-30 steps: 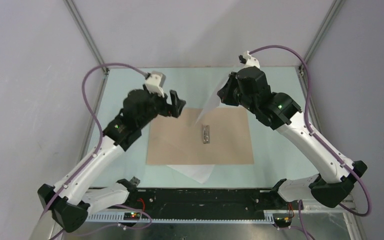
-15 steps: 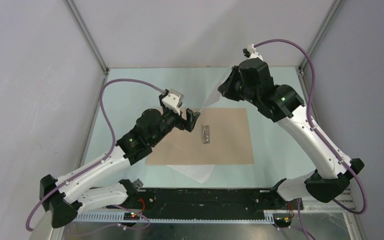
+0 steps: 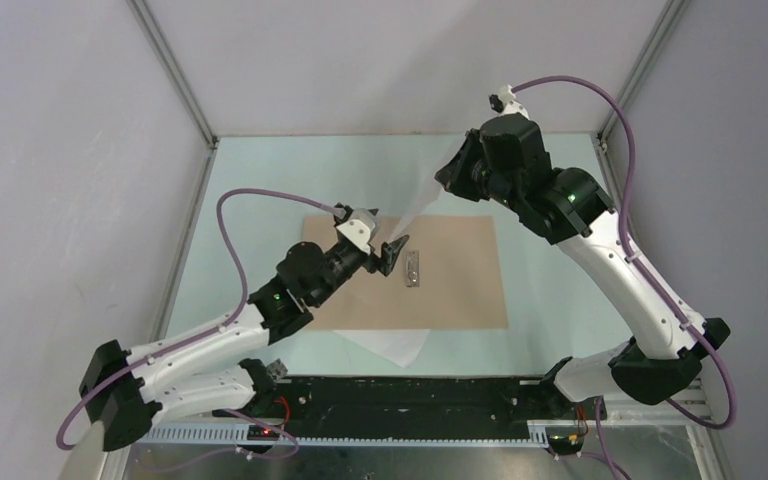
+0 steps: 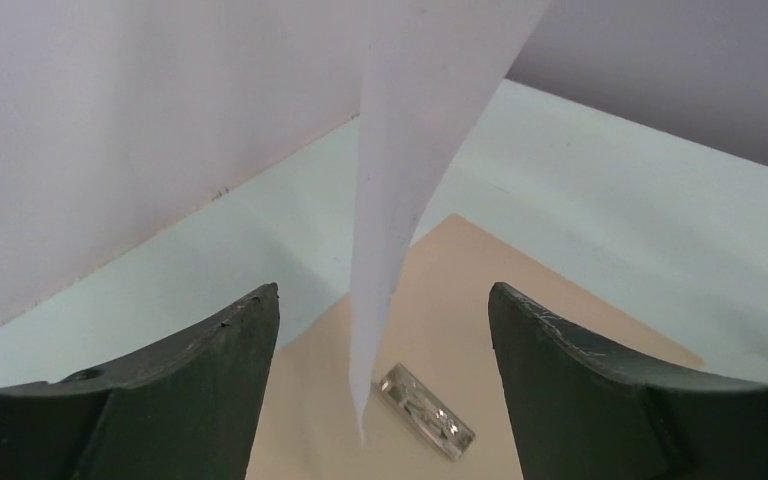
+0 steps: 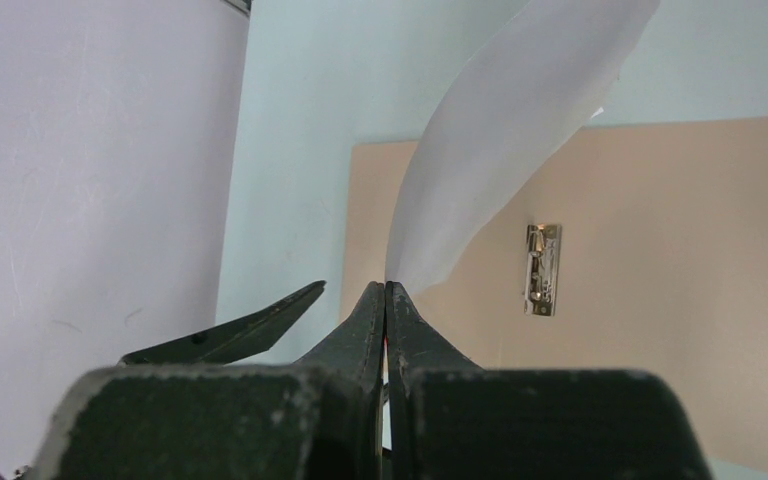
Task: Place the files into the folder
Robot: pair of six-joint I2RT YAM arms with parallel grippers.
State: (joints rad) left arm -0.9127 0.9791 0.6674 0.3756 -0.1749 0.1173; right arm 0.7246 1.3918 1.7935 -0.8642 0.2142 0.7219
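The sheet hangs slanted from a corner in the robot's right gripper, so the left gripper should take one side edge (image 4: 362, 405) of the sheet before the right gripper takes the other side edge of the sheet.
The tan folder (image 3: 460, 285) lies flat on the table, its metal clip (image 3: 412, 268) facing up. My right gripper (image 3: 452, 180) is raised over the folder's far edge and shut on a side edge of one of the files, a white sheet (image 3: 422, 205) that hangs curved down towards the clip. In the right wrist view the gripper (image 5: 386, 288) pinches the sheet (image 5: 500, 150) above the folder (image 5: 660, 250). My left gripper (image 3: 392, 255) is open beside the clip. In its wrist view the gripper (image 4: 382, 290) has its fingers on either side of the sheet's (image 4: 410, 120) lower corner without touching it.
Another white sheet (image 3: 388, 345) sticks out from under the folder's near edge. The pale green table (image 3: 260, 190) is closed in by grey walls and metal frame posts (image 3: 175, 75). The arms' black base rail (image 3: 400, 400) runs along the near edge.
My left arm has swung right and lower over the folder, bringing its open fingers around the hanging sheet's lower corner. The right gripper rose slightly, then held the sheet still.
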